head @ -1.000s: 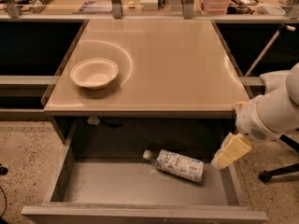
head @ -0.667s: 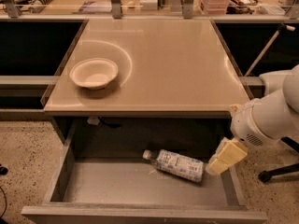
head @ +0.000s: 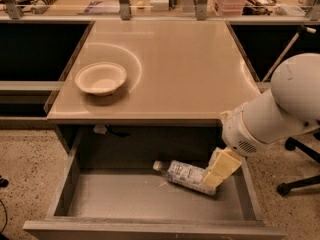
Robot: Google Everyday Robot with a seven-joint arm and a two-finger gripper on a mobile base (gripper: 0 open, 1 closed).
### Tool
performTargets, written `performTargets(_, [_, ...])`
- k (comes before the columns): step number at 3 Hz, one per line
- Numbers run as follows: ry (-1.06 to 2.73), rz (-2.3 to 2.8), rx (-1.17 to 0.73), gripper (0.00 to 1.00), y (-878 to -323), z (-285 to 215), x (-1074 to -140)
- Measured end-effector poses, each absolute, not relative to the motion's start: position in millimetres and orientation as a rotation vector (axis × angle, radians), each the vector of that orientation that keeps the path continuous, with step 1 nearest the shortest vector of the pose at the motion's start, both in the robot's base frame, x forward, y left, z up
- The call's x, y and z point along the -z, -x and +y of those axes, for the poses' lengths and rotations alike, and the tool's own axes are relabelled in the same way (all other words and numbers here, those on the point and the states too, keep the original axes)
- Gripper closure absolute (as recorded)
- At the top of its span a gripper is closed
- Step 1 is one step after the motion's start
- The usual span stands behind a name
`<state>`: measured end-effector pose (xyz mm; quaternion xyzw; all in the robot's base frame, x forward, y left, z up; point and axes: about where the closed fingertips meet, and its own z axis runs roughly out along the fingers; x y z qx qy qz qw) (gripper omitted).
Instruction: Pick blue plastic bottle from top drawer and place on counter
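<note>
My gripper is to close next on the upper body point(head: 178, 172) of the blue plastic bottle, just behind its white cap.
The blue plastic bottle point(head: 186, 175) lies on its side on the floor of the open top drawer point(head: 120, 198), right of centre, with its white cap pointing left. My gripper point(head: 220, 168), pale yellow on the end of the white arm point(head: 272, 114), reaches down into the drawer from the right. It sits at the bottle's right end, touching or just over it. The beige counter point(head: 175, 64) lies above the drawer.
A white bowl point(head: 101, 78) stands on the left part of the counter. Dark recessed shelves flank the counter on both sides. Clutter and metal posts line the far edge. A chair base point(head: 295, 184) stands on the speckled floor at the right.
My gripper has moved left into the drawer, from beside the bottle's right end to right at it. The bottle and bowl have not moved.
</note>
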<state>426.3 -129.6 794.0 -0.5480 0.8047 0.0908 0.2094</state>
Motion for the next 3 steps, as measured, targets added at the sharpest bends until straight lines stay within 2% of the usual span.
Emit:
performTargets(2, [1.511,2.252,-0.275,0.00,-417,-118,-766])
performTargets(3, [1.497,2.313,-0.379,0.00,-427,-97,-709])
